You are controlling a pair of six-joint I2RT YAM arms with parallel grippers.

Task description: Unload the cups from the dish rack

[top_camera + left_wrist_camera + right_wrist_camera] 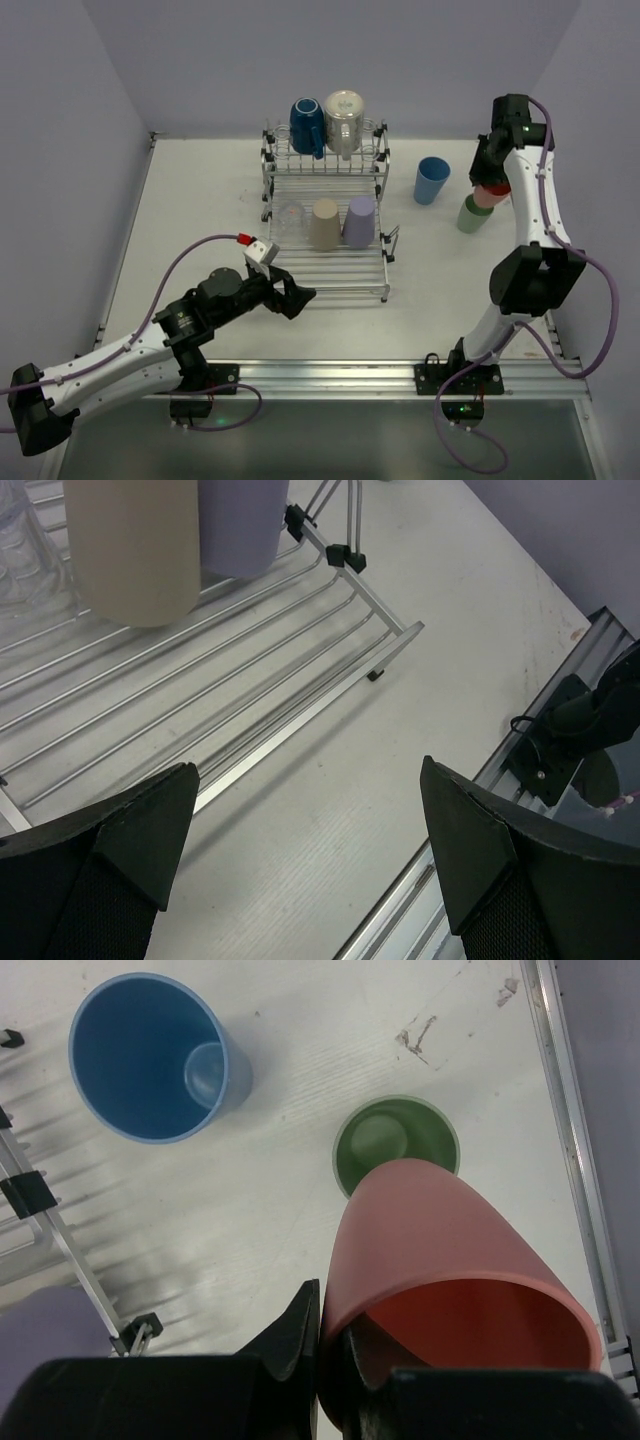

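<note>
The pink cup will be nested inside the upright green cup [479, 205] [396, 1144] on the table, and there I will let go of it with my right gripper. The pink cup is held just above the green one.
The chrome dish rack [330, 272] stands mid-table. Its raised tier holds a dark-blue mug [307, 125] and a clear glass mug [343, 120]. A clear tumbler [290, 222], a tan one [325, 223] and a lavender one [359, 221] stand upside down on the slats. A light-blue cup [431, 180] and a green cup [472, 213] stand upright on the table to the right. My right gripper [345, 1350] is shut on the rim of a pink cup [450, 1260], held just above the green cup [395, 1140]. My left gripper [310, 850] is open and empty by the rack's near edge [250, 680].
An aluminium rail [330, 375] runs along the table's near edge, with the right arm's base [570, 720] on it. Grey walls close in the left, back and right. Another rail [570, 1160] borders the table just right of the green cup.
</note>
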